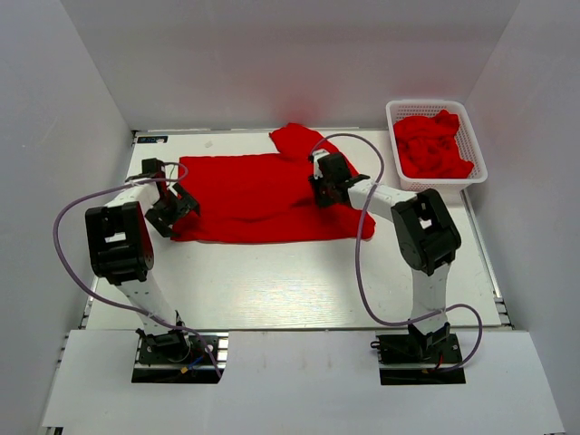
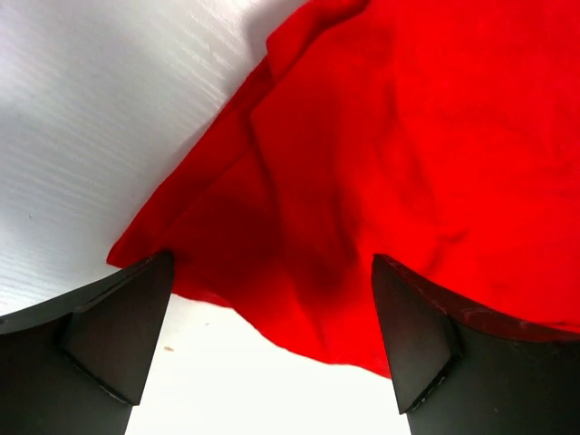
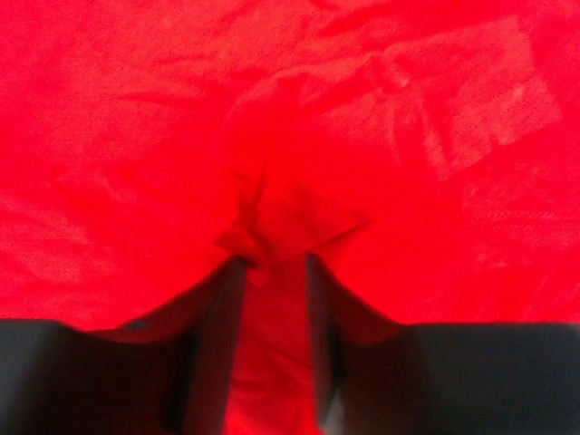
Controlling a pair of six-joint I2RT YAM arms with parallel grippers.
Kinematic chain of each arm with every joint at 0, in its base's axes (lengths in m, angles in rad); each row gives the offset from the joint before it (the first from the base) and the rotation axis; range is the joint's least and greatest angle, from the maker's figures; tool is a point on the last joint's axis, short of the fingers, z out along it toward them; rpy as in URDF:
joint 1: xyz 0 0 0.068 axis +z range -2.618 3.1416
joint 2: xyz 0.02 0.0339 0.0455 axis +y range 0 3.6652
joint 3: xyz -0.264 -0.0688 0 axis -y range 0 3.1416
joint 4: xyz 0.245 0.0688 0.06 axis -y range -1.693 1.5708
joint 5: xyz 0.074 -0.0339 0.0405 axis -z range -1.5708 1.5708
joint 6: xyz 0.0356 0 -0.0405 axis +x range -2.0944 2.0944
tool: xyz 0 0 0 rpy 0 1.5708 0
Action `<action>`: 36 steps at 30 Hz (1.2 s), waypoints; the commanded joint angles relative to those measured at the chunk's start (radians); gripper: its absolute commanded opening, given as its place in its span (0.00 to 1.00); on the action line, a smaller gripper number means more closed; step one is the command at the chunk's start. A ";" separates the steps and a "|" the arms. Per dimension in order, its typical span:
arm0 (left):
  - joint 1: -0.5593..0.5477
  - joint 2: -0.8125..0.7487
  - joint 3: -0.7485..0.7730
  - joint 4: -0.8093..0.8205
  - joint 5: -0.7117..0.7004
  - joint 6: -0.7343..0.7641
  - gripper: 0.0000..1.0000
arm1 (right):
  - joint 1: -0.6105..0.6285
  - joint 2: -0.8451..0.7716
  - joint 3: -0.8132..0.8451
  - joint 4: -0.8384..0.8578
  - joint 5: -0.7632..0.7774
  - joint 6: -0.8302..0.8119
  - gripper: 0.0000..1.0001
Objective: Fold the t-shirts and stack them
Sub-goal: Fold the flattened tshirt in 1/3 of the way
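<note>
The red t-shirt has a small bunched fold at my right gripper's fingers, so next I should pinch the cloth right at this fold (image 1: 302,187), and only later pull the t-shirt closer.
A bright red t-shirt (image 1: 263,195) lies spread on the white table, one sleeve (image 1: 294,138) pointing to the back. My left gripper (image 1: 177,205) is open at the shirt's left edge. In the left wrist view its fingers straddle the cloth's edge (image 2: 299,272) and nothing is held in the gripper (image 2: 272,265). My right gripper (image 1: 320,187) is over the shirt's right part. In the right wrist view the gripper (image 3: 275,265) is closing at a bunched fold of the shirt (image 3: 272,217), with a gap still between its fingers. More red shirts (image 1: 432,145) lie crumpled in the basket.
A white plastic mesh basket (image 1: 478,154) stands at the back right by the right wall. White walls enclose the table on the left, back and right. Purple cables loop from both arms over the table's front half (image 1: 290,290).
</note>
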 commanded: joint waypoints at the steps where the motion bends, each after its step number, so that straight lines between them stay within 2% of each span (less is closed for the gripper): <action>1: -0.003 0.009 -0.004 0.022 -0.017 0.009 1.00 | 0.004 0.018 0.056 0.043 0.075 0.018 0.29; 2: -0.003 0.021 -0.004 0.022 -0.017 0.009 1.00 | 0.004 0.028 0.062 0.042 0.084 0.022 0.18; 4: -0.003 0.032 -0.004 0.022 -0.017 0.009 1.00 | 0.001 0.040 0.078 0.049 0.109 0.022 0.08; 5: -0.003 0.032 -0.016 0.031 -0.017 0.009 1.00 | 0.002 0.043 0.082 0.048 0.103 0.028 0.00; 12: -0.003 0.050 -0.071 0.031 -0.028 0.009 1.00 | 0.004 0.060 0.125 0.100 0.074 -0.036 0.00; 16: -0.003 0.050 -0.081 0.031 -0.028 0.009 1.00 | 0.004 0.064 0.151 0.096 -0.004 -0.132 0.00; 23: -0.003 0.050 -0.081 0.020 -0.037 0.009 1.00 | 0.004 -0.067 0.049 0.042 0.017 -0.131 0.00; 24: -0.003 0.050 -0.081 0.020 -0.037 0.009 1.00 | 0.002 -0.081 0.023 0.036 0.014 -0.122 0.04; 25: -0.003 0.050 -0.081 0.020 -0.037 0.009 1.00 | 0.004 -0.118 0.017 0.031 0.008 -0.104 0.29; 26: -0.003 0.050 -0.081 0.020 -0.037 0.009 1.00 | 0.005 -0.130 0.007 0.026 0.011 -0.094 0.49; 27: -0.003 0.050 -0.081 0.020 -0.037 0.009 1.00 | 0.002 -0.152 -0.023 0.025 -0.004 -0.090 0.90; 31: -0.003 0.050 -0.081 0.020 -0.047 0.000 1.00 | 0.005 -0.192 -0.080 0.042 -0.037 -0.071 0.90; 36: -0.003 0.039 -0.081 0.011 -0.056 0.000 1.00 | 0.011 -0.160 -0.065 0.020 -0.043 -0.088 0.90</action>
